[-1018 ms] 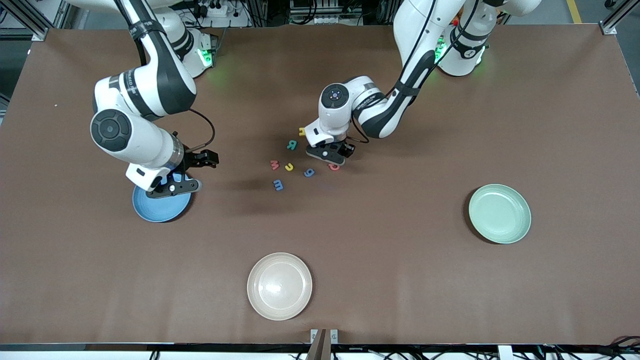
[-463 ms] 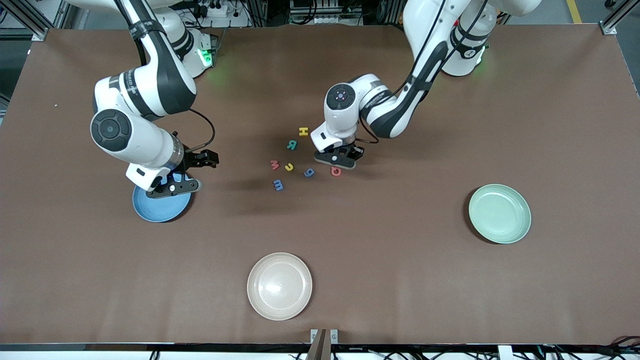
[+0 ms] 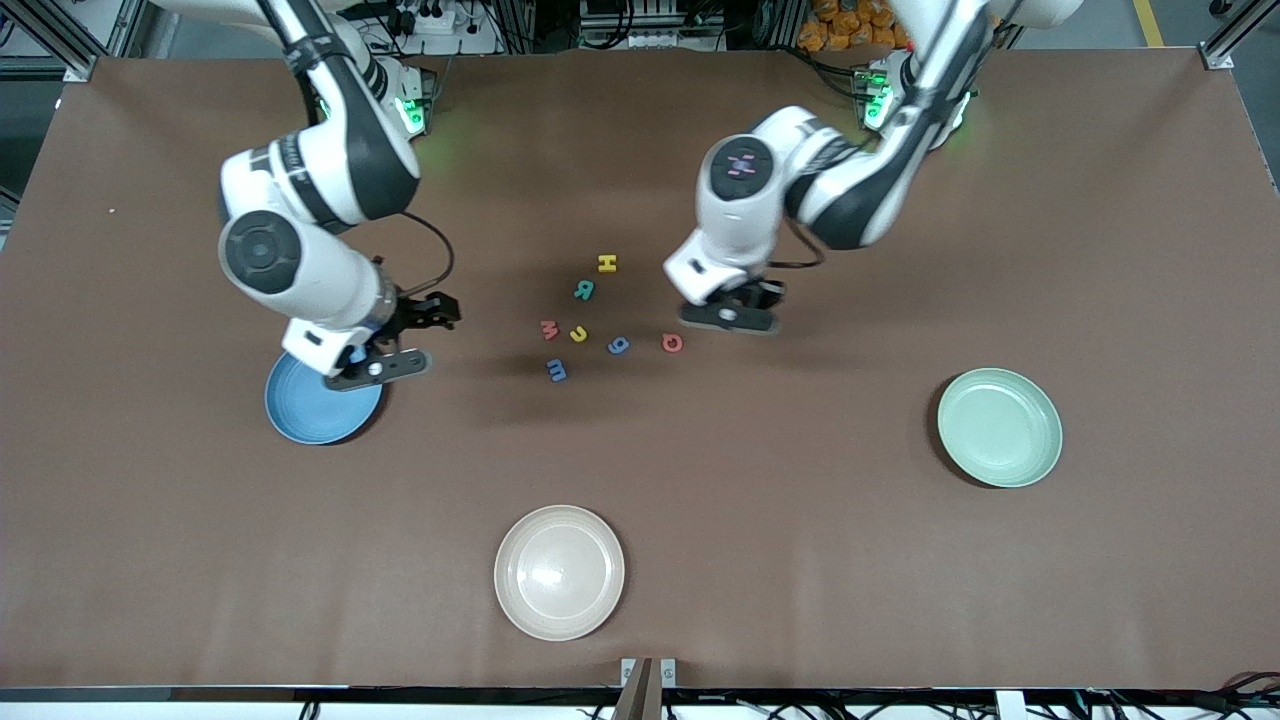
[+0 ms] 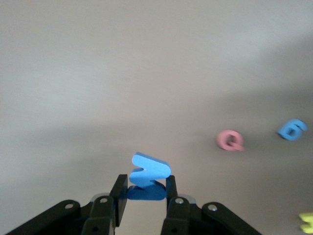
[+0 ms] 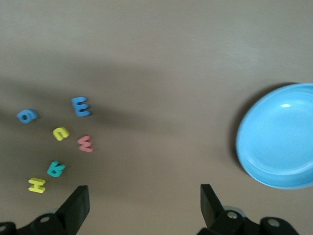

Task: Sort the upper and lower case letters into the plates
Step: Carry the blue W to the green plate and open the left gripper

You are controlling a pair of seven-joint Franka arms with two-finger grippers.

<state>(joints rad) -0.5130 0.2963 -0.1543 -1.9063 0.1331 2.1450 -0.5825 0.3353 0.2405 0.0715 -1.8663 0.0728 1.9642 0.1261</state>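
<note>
My left gripper will release the blue zigzag letter near the middle of the mint plate (image 3: 994, 420).
My left gripper (image 3: 728, 318) hangs over the table beside the red Q (image 3: 672, 343), shut on a blue zigzag letter (image 4: 150, 172) that stands up between its fingers (image 4: 119, 192). Several more letters lie loose in a cluster: yellow H (image 3: 606, 263), teal R (image 3: 584, 290), red one (image 3: 548, 329), small yellow one (image 3: 579, 334), blue one (image 3: 618, 346), blue m (image 3: 556, 370). My right gripper (image 3: 375, 368) is open and empty over the edge of the sky-blue plate (image 3: 310, 415). The mint plate (image 3: 1000, 427) lies toward the left arm's end.
A cream-beige plate (image 3: 559, 571) lies near the table edge closest to the front camera, well apart from the letters. In the right wrist view the blue plate (image 5: 279, 137) shows to one side and the letter cluster, with its yellow H (image 5: 36, 185), to the other.
My left gripper has risen from the letter cluster with the blue letter and moved toward the left arm's end, uncovering the red Q. My right gripper has shifted slightly toward the letters.
</note>
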